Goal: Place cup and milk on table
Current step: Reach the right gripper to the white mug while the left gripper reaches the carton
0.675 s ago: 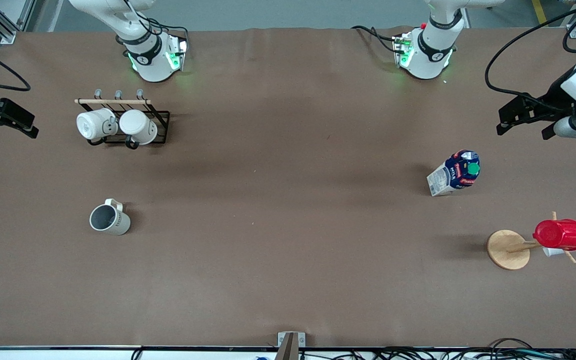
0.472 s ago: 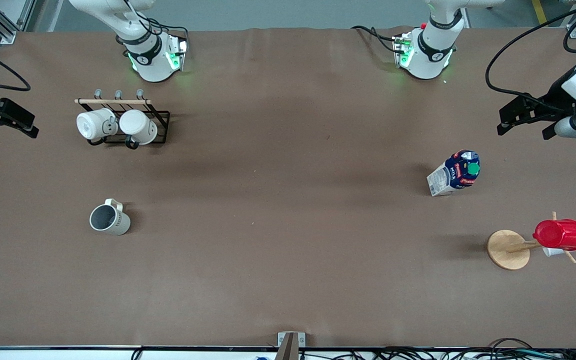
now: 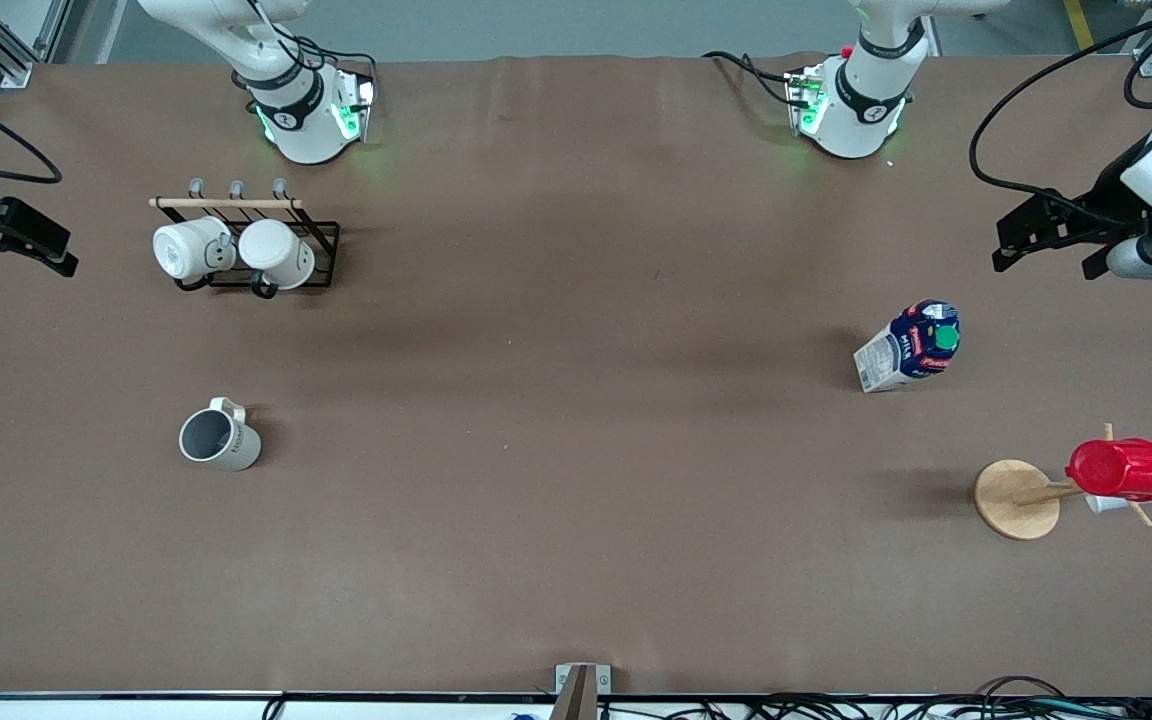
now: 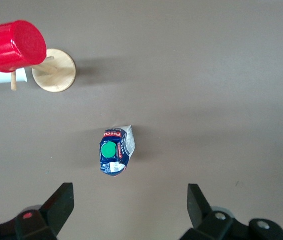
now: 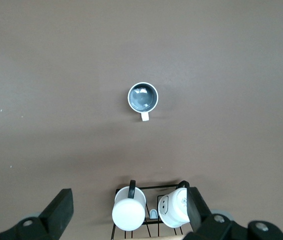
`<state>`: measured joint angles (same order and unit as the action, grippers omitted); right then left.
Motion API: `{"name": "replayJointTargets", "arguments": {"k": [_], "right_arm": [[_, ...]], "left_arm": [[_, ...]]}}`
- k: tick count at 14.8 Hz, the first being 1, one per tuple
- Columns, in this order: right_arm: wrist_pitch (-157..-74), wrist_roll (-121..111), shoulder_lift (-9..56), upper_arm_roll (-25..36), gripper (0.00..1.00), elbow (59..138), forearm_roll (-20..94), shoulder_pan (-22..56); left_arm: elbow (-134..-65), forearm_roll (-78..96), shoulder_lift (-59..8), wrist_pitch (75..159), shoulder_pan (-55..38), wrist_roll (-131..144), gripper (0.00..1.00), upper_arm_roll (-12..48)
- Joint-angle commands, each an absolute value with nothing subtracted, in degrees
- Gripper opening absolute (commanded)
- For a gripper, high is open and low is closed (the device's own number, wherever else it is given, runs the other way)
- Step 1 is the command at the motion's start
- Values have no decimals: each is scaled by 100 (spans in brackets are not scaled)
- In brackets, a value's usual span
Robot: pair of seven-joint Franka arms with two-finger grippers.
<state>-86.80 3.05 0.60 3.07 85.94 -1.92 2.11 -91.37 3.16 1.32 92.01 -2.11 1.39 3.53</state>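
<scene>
I will next move my left gripper to the milk and close it on the milk's upper blue part (image 3: 928, 335) (image 4: 115, 156), below its green cap.
The cup (image 3: 219, 439), cream-white with a dark grey inside, stands upright on the brown table (image 3: 576, 420) toward the right arm's end; it also shows in the right wrist view (image 5: 143, 97). The milk (image 3: 911, 345), a dark blue carton with a green cap, stands on the table toward the left arm's end; it also shows in the left wrist view (image 4: 115, 151). My left gripper (image 3: 1046, 262) is open and empty, high over the left arm's end of the table (image 4: 130, 207). My right gripper (image 3: 11, 255) is open and empty, high over the right arm's end (image 5: 130, 210).
A black wire rack (image 3: 321, 255) holding two white mugs (image 3: 194, 248) stands near the right arm's base. A wooden mug tree (image 3: 1016, 498) carrying a red ribbed cup (image 3: 1121, 470) stands nearer the front camera than the milk.
The left gripper has stayed at the same height. The cup, the milk and the right gripper have not moved.
</scene>
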Motion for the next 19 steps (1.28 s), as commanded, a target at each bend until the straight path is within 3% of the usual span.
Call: {"name": "replayJointTargets", "arguments": {"k": [1,6,16,19], "right_arm": [[-8771,-331,254,500,100,8788,-123,53],[-10271,-1782,1211,1265,100,9508,596,-62],[-13689,-1941,2627,1230,100,10756,624,360],[-14054,-2074,2847,1222,100,10863,624,378]], "left_arm": [[-9202,229,88,9237,-237,272,100,334],[-9710,220,35,9543,-194,272,100,325],[-11626,194,88,11319,-132,158,100,141],[-12049,-79,88,11723,-132,158,100,105]]}}
